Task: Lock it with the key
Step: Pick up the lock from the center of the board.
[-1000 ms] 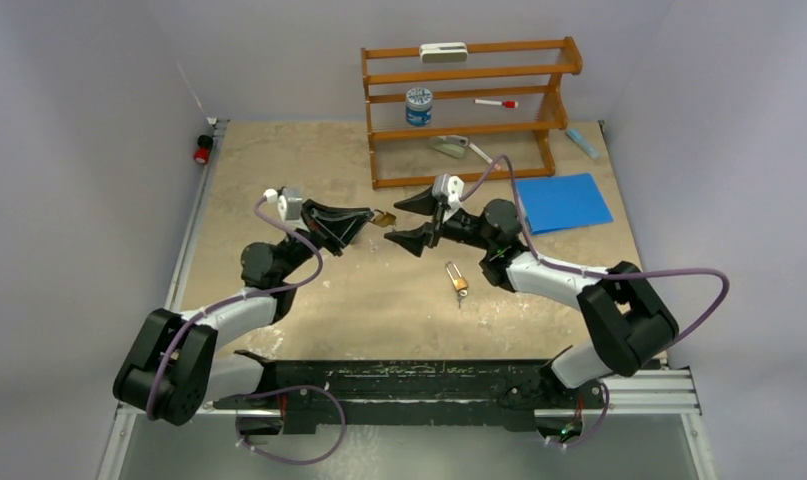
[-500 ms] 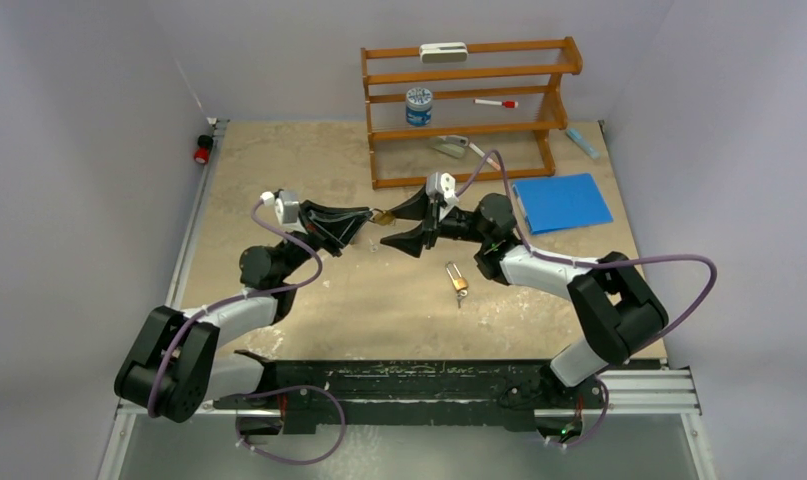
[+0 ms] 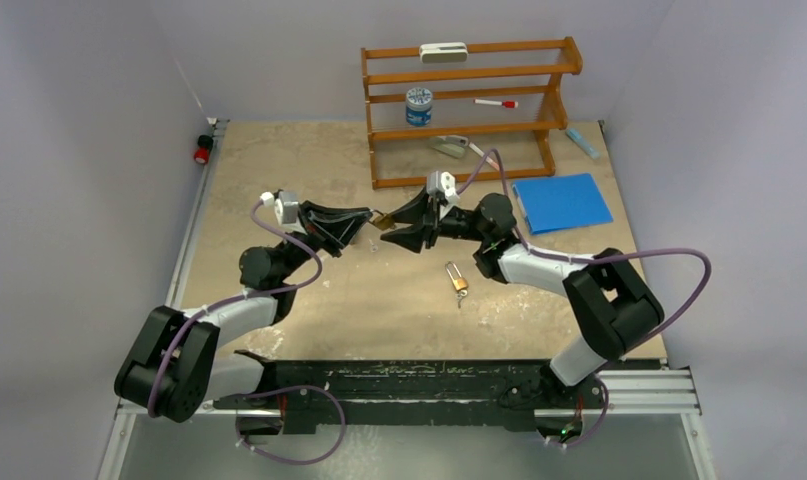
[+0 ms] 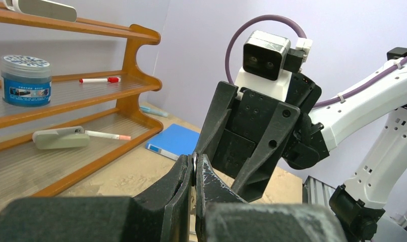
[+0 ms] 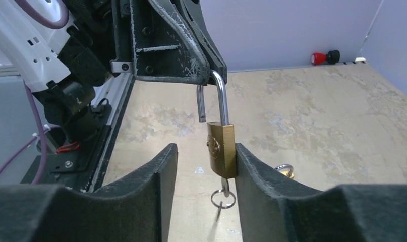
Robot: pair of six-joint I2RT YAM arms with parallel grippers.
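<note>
I will use my right gripper to grip and turn the lock body (image 5: 223,151), as the padlock hangs by its shackle from my left gripper, before my left gripper takes the shackle again.
A brass padlock (image 5: 221,148) hangs in the air with its shackle (image 5: 220,98) sprung open. My left gripper (image 4: 195,159) is shut on the top of that shackle. A key (image 5: 225,184) sticks out of the lock's underside with a ring (image 5: 223,198) dangling from it. My right gripper (image 5: 205,151) is open around the lock body: one finger (image 5: 256,171) touches its side, the other stands apart with a gap. From above, the two grippers meet tip to tip at the padlock (image 3: 382,220), over the middle of the table.
A second padlock (image 3: 458,279) lies on the table in front of the right arm. A wooden rack (image 3: 469,128) with a jar (image 3: 419,106) and small items stands at the back. A blue folder (image 3: 563,202) lies right of the rack, and a red button (image 3: 202,152) sits at the far left edge.
My right gripper has moved left up to the left gripper, and its jaws have narrowed around the hanging padlock. The left arm has stayed put.
</note>
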